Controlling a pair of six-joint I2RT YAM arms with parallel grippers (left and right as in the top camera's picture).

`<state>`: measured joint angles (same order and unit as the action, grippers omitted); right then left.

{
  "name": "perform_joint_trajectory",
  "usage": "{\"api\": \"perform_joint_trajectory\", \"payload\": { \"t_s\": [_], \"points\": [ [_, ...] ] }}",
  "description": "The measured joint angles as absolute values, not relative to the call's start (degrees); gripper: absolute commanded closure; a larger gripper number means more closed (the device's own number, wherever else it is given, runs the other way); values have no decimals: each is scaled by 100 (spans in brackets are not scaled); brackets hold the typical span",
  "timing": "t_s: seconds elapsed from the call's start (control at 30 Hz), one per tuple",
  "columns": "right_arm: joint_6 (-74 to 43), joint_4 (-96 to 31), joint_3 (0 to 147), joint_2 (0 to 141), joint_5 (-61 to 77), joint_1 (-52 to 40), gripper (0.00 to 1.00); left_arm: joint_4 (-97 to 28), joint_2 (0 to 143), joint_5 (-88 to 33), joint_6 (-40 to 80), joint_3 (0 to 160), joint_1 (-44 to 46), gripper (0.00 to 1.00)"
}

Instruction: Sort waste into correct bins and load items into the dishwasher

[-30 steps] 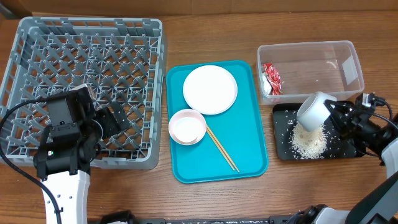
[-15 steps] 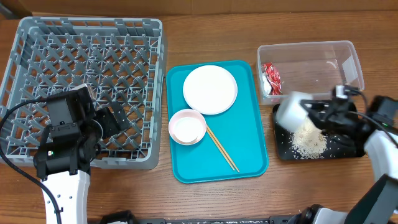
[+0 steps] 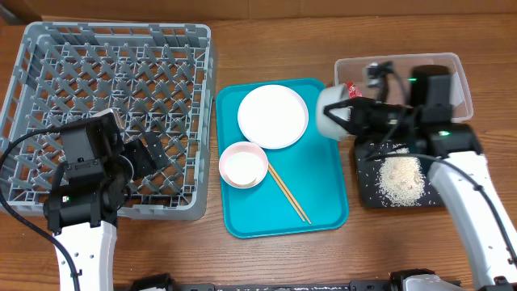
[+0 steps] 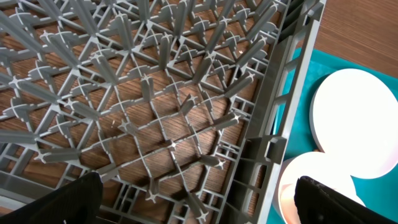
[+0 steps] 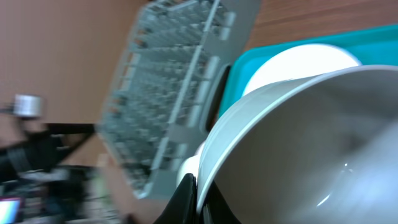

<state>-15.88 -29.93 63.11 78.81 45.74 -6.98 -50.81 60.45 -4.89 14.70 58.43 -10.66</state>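
Observation:
Next, my right gripper sets the grey-white bowl down on the white plate [image 3: 260, 120], near the pink bowl.
My right gripper [image 3: 349, 113] is shut on the rim of the grey-white bowl [image 3: 331, 113], held tilted above the right edge of the teal tray; the bowl fills the right wrist view [image 5: 311, 143]. The white rice pile [image 3: 400, 179] lies in the black tray [image 3: 367, 190]. A bit of the red wrapper [image 3: 350, 87] shows in the clear tub [image 3: 452, 69]. The white plate [image 3: 273, 115], pink bowl [image 3: 243, 164] and chopsticks [image 3: 287, 191] lie on the teal tray. My left gripper [image 3: 145, 153] is open and empty over the grey rack [image 3: 121, 31]. The small white cup stands in the pink bowl.
The teal tray [image 3: 323, 210] sits between the rack and the bins. In the left wrist view the rack's lattice [image 4: 155, 106] lies below, with the plate [image 4: 354, 112] and pink bowl [image 4: 305, 186] to the right. My right arm crosses over the clear tub.
My right gripper has carried the bowl from above the black tray up and left to the teal tray's right edge. The rice stays in the black tray. The left arm has not moved.

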Motion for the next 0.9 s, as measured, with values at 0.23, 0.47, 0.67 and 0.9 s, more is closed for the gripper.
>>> {"api": "perform_joint_trajectory", "payload": {
  "t_s": [0.23,0.47,0.67,0.9],
  "points": [
    [-921,-2650,6311,8053,2644,-1905,96,-5083,6045,-489,1470,5843,-1066,0],
    [-110,-2058,6311,9030,1977,-2727,96,-5083,6045,-489,1470,5843,-1066,0],
    [80,-1236,6320,9721,1769,-3015,96,-5085,6047,-489,1470,5843,-1066,0],
    [113,-1070,6322,10331,1706,-3041,79,-5085,6047,-489,1470,5843,-1066,0]
  ]
}}
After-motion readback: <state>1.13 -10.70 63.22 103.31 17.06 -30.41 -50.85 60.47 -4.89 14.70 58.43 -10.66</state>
